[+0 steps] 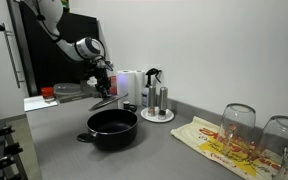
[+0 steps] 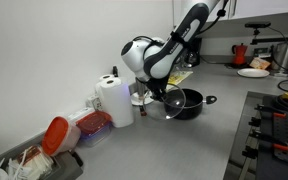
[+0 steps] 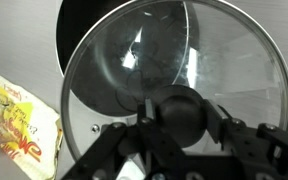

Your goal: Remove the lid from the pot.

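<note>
My gripper should set the glass lid down on the grey counter (image 1: 79, 112), in the spot between the black pot and the container with the red lid.
A black pot (image 1: 112, 126) stands open on the grey counter; it also shows in an exterior view (image 2: 189, 103) and at the top of the wrist view (image 3: 89, 25). My gripper (image 3: 182, 115) is shut on the black knob (image 3: 182, 108) of the glass lid (image 3: 124, 70). It holds the lid tilted in the air, off the pot and just beside its rim. In both exterior views the lid (image 1: 103, 102) (image 2: 155, 106) hangs under the gripper (image 1: 103, 86) (image 2: 154, 94).
A paper towel roll (image 2: 114, 100) and a red-lidded container (image 2: 59, 135) stand by the wall. Two grinders on a plate (image 1: 157, 101) sit behind the pot. Glasses (image 1: 239, 122) and a printed cloth (image 1: 216, 142) lie near it. A black board (image 2: 279, 130) borders the counter.
</note>
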Motion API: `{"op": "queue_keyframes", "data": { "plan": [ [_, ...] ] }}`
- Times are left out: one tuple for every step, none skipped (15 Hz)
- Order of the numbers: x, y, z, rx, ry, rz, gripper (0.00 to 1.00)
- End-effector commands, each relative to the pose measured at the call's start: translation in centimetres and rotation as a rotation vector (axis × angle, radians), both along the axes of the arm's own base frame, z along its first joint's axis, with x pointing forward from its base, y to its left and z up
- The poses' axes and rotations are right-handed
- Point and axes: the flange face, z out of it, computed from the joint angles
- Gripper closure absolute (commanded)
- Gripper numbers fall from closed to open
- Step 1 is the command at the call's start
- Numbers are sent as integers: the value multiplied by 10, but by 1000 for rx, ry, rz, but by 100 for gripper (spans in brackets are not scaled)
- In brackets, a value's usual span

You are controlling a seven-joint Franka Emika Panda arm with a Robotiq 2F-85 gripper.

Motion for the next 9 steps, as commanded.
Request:
{"op": "queue_keyframes", "data": {
  "plan": [
    [15,30,41,20,-45,64,75],
    [16,40,45,38,-50,79,75],
    [15,53,44,61,-46,99,75],
    [13,67,41,83,-37,120,75],
    [11,80,38,101,-28,138,75],
    [7,93,34,118,-16,158,75],
    [4,106,29,136,-2,173,75],
    [0,118,25,154,12,188,75],
    [-2,129,19,172,25,198,75]
  ]
}}
